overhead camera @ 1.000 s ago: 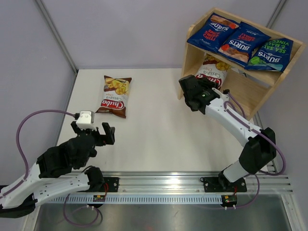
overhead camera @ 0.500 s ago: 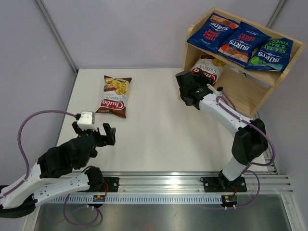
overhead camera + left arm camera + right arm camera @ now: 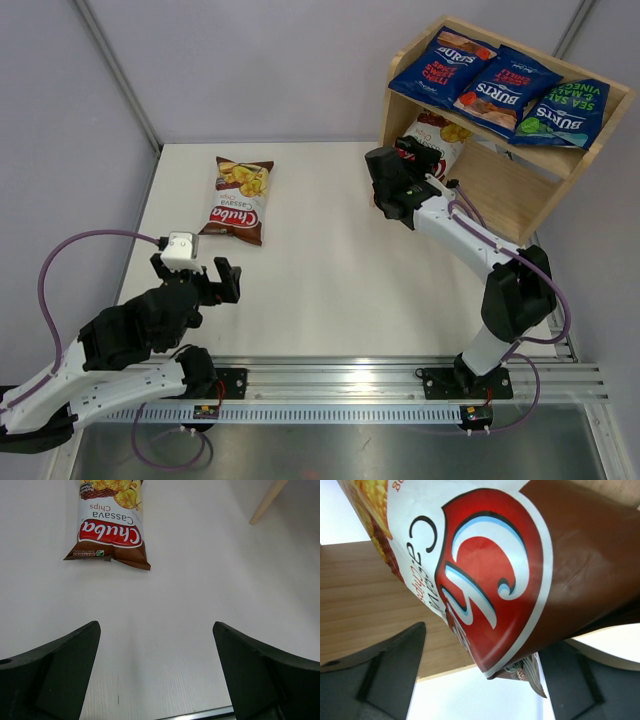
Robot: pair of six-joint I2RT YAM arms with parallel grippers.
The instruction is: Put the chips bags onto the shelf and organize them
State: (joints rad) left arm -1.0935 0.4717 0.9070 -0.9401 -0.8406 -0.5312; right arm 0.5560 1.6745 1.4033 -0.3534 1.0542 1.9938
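Observation:
The bottom end of the leaning Chuba bag sticks out past the shelf's lower board, so the robot's right gripper should close at its bottom corner point(image 3: 526, 672) and push the bag farther in.
Three dark blue Burts chips bags lie side by side on the top tier of the wooden shelf point(image 3: 470, 185): two red-accented point(image 3: 440, 65) point(image 3: 505, 92) and a green one point(image 3: 563, 112). A brown-and-white Chuba bag point(image 3: 437, 137) leans in the lower tier. My right gripper point(image 3: 418, 158) sits at its front, open. In the right wrist view the bag's bottom corner point(image 3: 520, 630) hangs between the spread fingers of that gripper point(image 3: 482, 645), well apart from the left finger. A second Chuba bag point(image 3: 240, 198) point(image 3: 112, 527) lies flat on the table, ahead of my open, empty left gripper point(image 3: 195, 270) point(image 3: 155, 625).
The shelf stands at the table's far right corner, its lower board point(image 3: 370, 590) under the bag. A shelf side edge point(image 3: 267, 500) shows in the left wrist view. Grey walls enclose the white table point(image 3: 330, 270). A metal rail point(image 3: 340, 385) runs along the near edge.
My right gripper moved up and left to the shelf's front with the Chuba bag, then its jaws spread wide and let go of the bag in the lower tier. The left arm stayed still.

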